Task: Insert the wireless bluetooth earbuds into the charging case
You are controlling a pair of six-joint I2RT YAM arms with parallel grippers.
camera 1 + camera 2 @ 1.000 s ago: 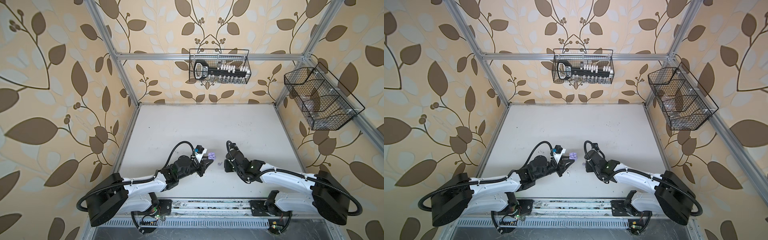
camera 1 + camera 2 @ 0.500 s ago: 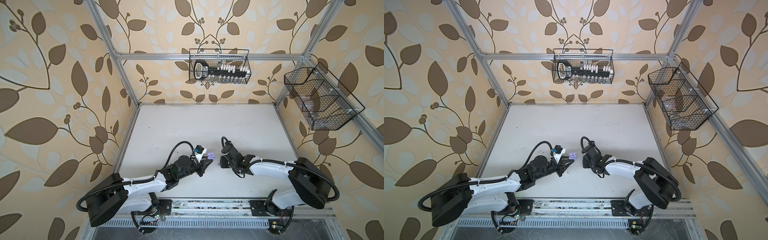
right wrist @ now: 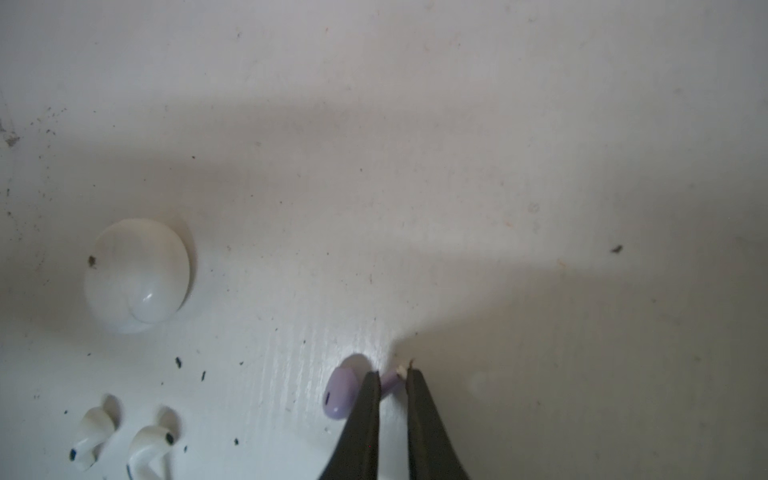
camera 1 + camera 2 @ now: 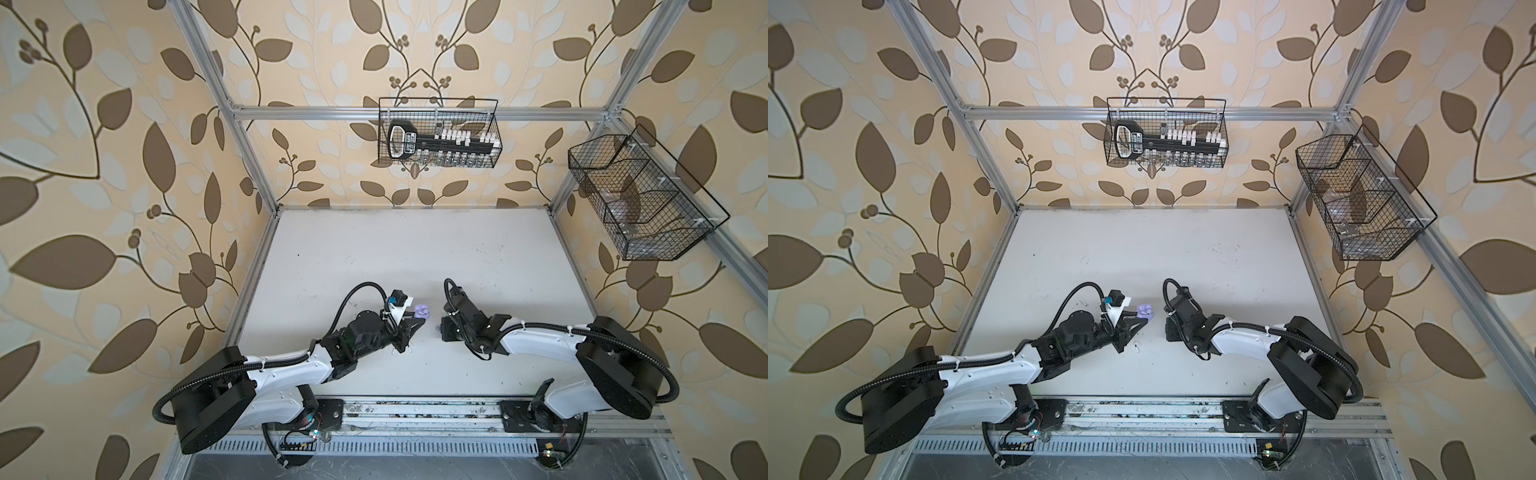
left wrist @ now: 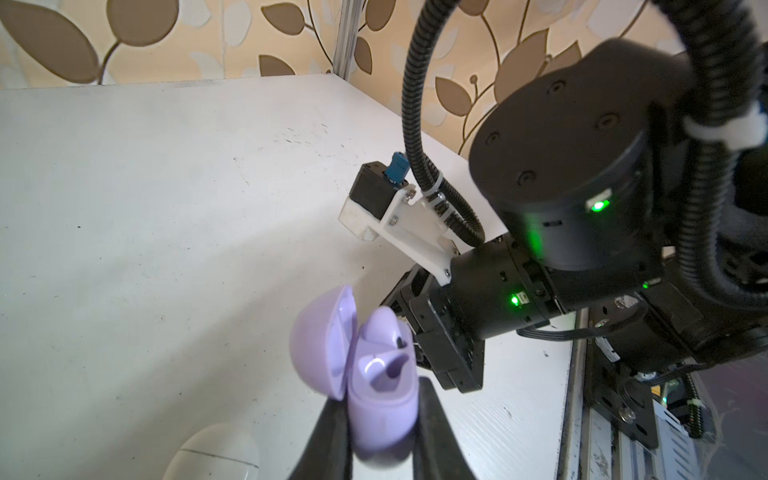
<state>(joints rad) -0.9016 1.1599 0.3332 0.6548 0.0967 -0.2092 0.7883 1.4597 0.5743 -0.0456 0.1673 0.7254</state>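
Observation:
The robot's right gripper is over the loose lilac earbud's stem, the end that enters the slot, so it should turn the earbud on the table next and then take the head (image 3: 341, 392).
My left gripper (image 5: 380, 419) is shut on the lower half of a lilac charging case (image 5: 384, 399), held just above the table. Its lid (image 5: 320, 345) stands open, and one lilac earbud (image 5: 382, 328) sits in a slot. The case shows in both top views (image 4: 422, 311) (image 4: 1145, 311). Just right of it, my right gripper (image 3: 392, 376) is down at the table, shut on the stem of a second lilac earbud (image 3: 338, 395). Two white earbuds (image 3: 91, 432) (image 3: 147, 449) lie loose on the table.
A shut white round case (image 3: 137, 276) rests on the table close to the white earbuds, and its top shows under my left gripper (image 5: 216, 453). Wire baskets hang on the back wall (image 4: 438, 133) and the right wall (image 4: 640, 199). Both wrists are close together near the table's front.
The right arm has changed its posture, swinging its elbow while its wrist stayed by the lilac earbud. The left arm has kept still with the lilac case.

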